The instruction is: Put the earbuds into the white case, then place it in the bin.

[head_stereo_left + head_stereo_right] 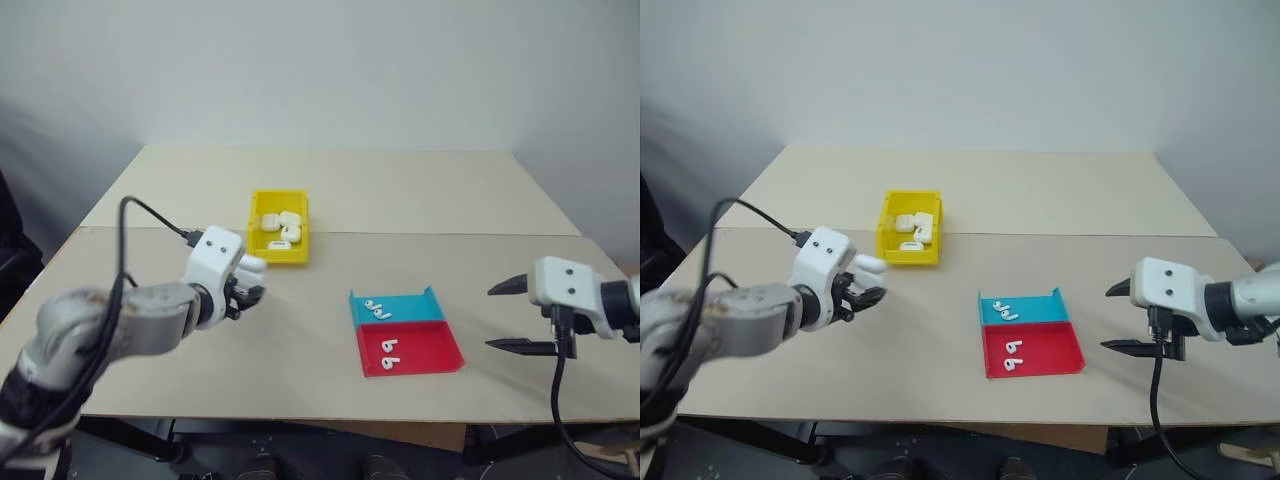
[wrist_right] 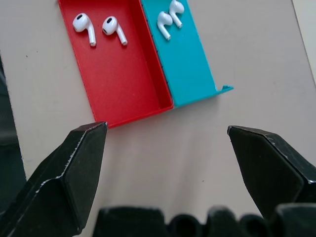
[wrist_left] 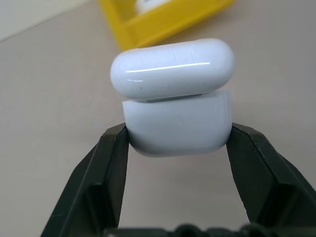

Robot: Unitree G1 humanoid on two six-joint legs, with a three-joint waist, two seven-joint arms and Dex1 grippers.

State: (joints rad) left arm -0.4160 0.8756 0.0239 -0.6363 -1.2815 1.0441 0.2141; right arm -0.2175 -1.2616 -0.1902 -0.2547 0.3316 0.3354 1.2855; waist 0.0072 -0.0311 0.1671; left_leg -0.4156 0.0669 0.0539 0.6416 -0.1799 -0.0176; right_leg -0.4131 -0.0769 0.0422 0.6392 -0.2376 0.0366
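Observation:
The robot's right gripper needs to next move to the earbud in the red tray nearest the table's front edge and close on that earbud's round head (image 1: 387, 363) (image 2: 80, 22).
My left gripper (image 1: 243, 283) is shut on a white case (image 3: 173, 98), its black fingers (image 3: 111, 163) pressing the sides of the case's body. The lid sits slightly lifted off the body. The held case (image 1: 251, 266) hangs well above the table, in front of and to the left of the yellow bin (image 1: 299, 250). Two earbuds (image 2: 98, 29) lie in the red tray (image 2: 123, 74) and two more earbuds (image 2: 169, 15) in the teal tray (image 2: 190, 59). To the right of both trays, my right gripper (image 1: 508, 316) stands open above the table with nothing between its fingers.
The yellow bin holds several white cases (image 1: 282, 228). The teal tray (image 1: 410, 308) and red tray (image 1: 428, 350) sit side by side near the table's front edge. A seam (image 1: 450, 233) runs across the table beneath the bin.

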